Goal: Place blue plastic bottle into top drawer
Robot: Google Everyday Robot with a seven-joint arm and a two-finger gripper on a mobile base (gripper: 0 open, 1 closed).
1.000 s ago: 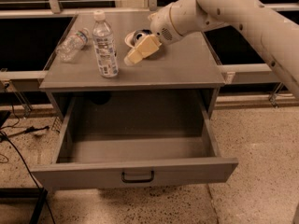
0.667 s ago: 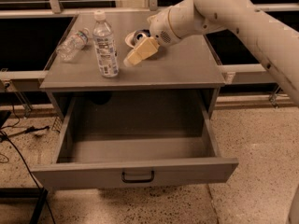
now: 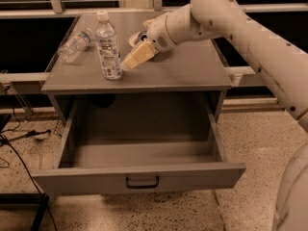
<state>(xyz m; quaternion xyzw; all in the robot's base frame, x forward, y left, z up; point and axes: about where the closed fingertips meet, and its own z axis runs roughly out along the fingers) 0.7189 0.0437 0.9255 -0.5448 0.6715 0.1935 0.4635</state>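
Note:
I will next close my gripper around the standing blue plastic bottle, on its body [image 3: 110,53], just below the middle.
The plastic bottle [image 3: 108,46] stands upright on the left part of the grey cabinet top [image 3: 183,69]; it is clear, with a white cap and a blue-and-white label. My gripper [image 3: 131,49] is just right of the bottle at label height, open and empty. Its tan lower finger [image 3: 137,57] points at the bottle with its tip close to it, and I cannot tell if they touch. The top drawer [image 3: 139,177] is pulled fully open below and in front, with nothing in it and a black handle [image 3: 142,182] on its front panel.
A smaller clear bottle [image 3: 74,44] lies on its side at the cabinet top's far left. My white arm [image 3: 250,37] reaches in from the right over the top. Black cables [image 3: 19,138] lie on the speckled floor at the left. Dark windows with rails run behind.
My gripper has moved a little to the left, closer to the upright bottle. The bottles and the drawer have not moved.

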